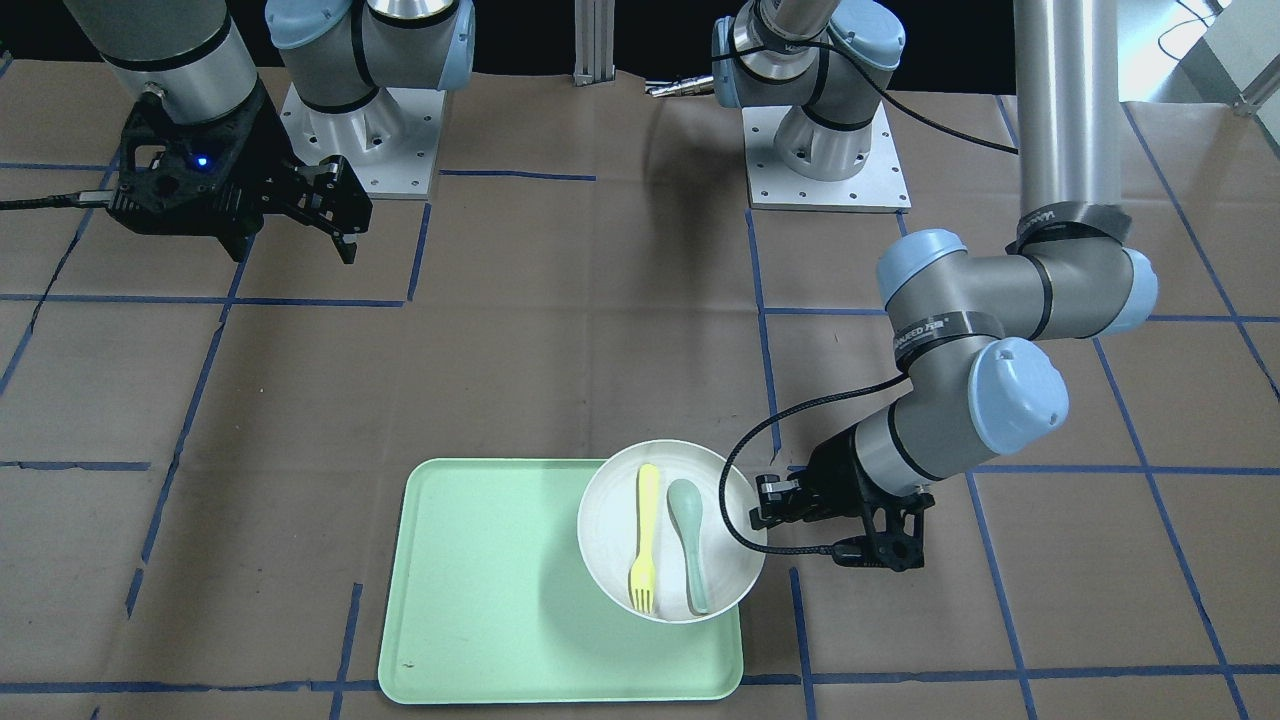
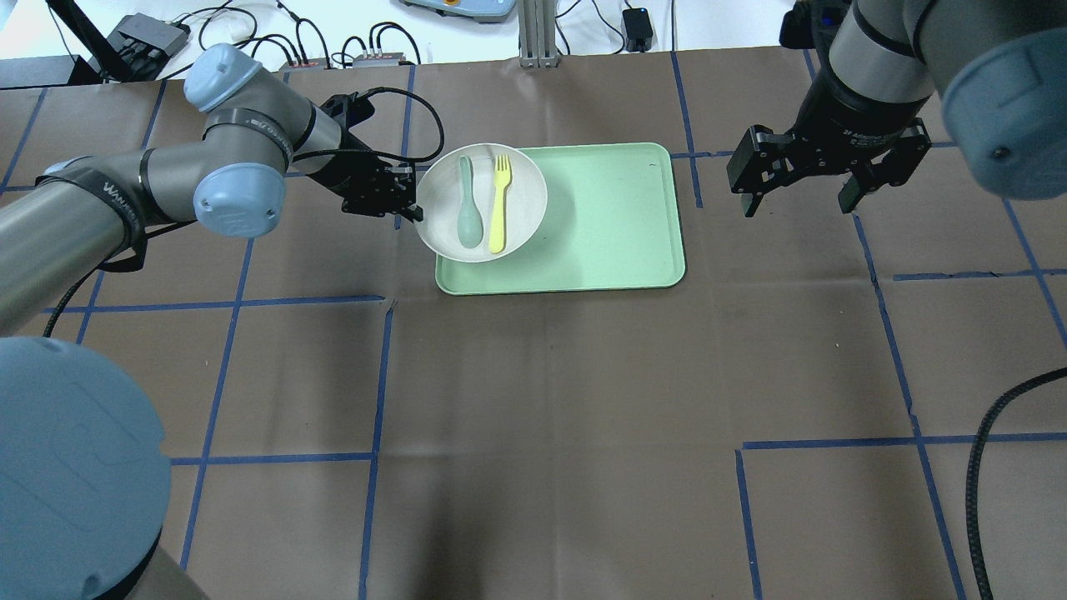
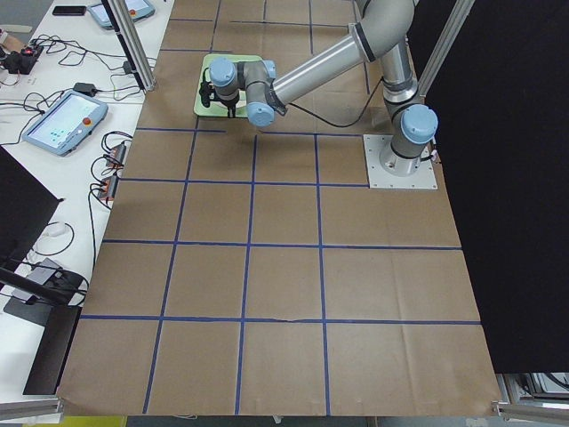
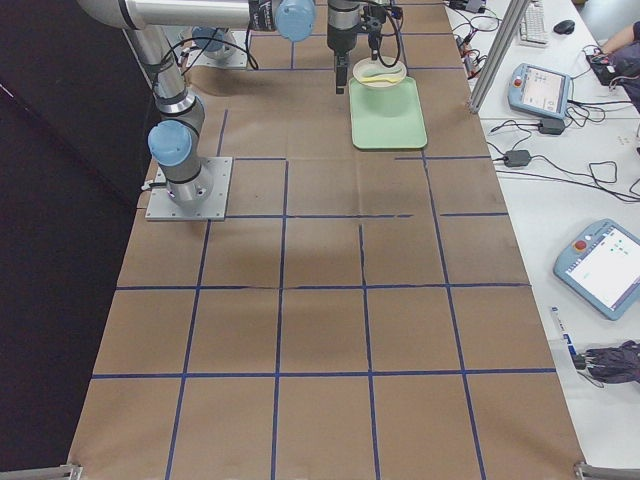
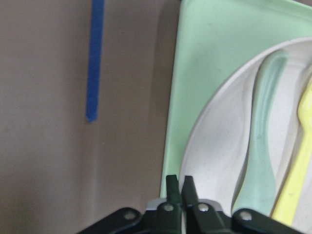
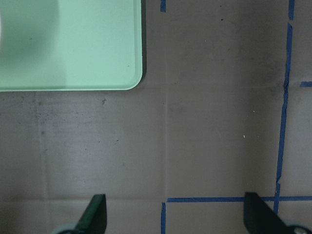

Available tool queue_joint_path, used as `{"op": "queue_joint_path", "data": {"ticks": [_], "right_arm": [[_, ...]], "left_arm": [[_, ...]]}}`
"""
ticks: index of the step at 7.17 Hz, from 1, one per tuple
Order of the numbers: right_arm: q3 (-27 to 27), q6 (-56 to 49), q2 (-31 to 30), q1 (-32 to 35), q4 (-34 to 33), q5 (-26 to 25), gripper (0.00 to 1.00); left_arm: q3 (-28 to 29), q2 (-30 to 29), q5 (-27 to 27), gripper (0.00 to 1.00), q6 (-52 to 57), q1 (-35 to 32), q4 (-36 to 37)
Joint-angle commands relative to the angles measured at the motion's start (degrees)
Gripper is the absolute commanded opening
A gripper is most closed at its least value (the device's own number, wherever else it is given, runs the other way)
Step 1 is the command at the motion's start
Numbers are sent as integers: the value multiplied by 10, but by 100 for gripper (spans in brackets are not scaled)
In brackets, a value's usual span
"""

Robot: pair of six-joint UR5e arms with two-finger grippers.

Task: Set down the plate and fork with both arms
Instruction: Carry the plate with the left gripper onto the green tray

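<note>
Next, I let go of the off-white plate with my left gripper, flat on the middle of the mint-green tray [image 1: 578, 575].
The off-white plate [image 1: 605, 530] lies over the mint-green tray's [image 1: 480, 590] end nearest my left arm and overhangs its edge. It casts a shadow on the tray, so it seems slightly raised. The pale-yellow fork [image 1: 645, 535] and a grey-green spoon [image 1: 690, 540] lie side by side in it. My left gripper [image 1: 765, 505] is shut on the plate's rim, as the left wrist view shows [image 5: 179, 187]. My right gripper [image 2: 796, 204] is open and empty, hovering over the table off the tray's other end.
The table is brown paper with a blue tape grid. Both arm bases [image 1: 825, 150] stand at the robot's side. Tablets and cables [image 4: 540, 90] lie on a white bench beyond the tray's far side.
</note>
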Motion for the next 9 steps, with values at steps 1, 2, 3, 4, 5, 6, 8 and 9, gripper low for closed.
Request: {"op": "queue_joint_path", "data": {"ticks": [1,2,3,4,5,6,8,9], "right_arm": [[0,0,0,0,0,0,100],[0,0,0,0,0,0,100],[0,0,0,0,0,0,100],[0,0,0,0,0,0,100],[0,0,0,0,0,0,100],[0,0,0,0,0,0,100],[0,0,0,0,0,0,100],[0,0,0,0,0,0,100]], "left_arm": [[57,-49,1,0,-14,-34,-1],[86,-70,4,1,-15,-46,-2],[99,-86,8,2,-19,-49,-2],[100,-94,7,3,-40,-53,-1],[100,-95,7,3,-47,-57,-1],[100,-97,21,3,-49,-60,0],[104,-105,23,3,-78,-64,1],[104,-107,24,3,-78,-65,3]]}}
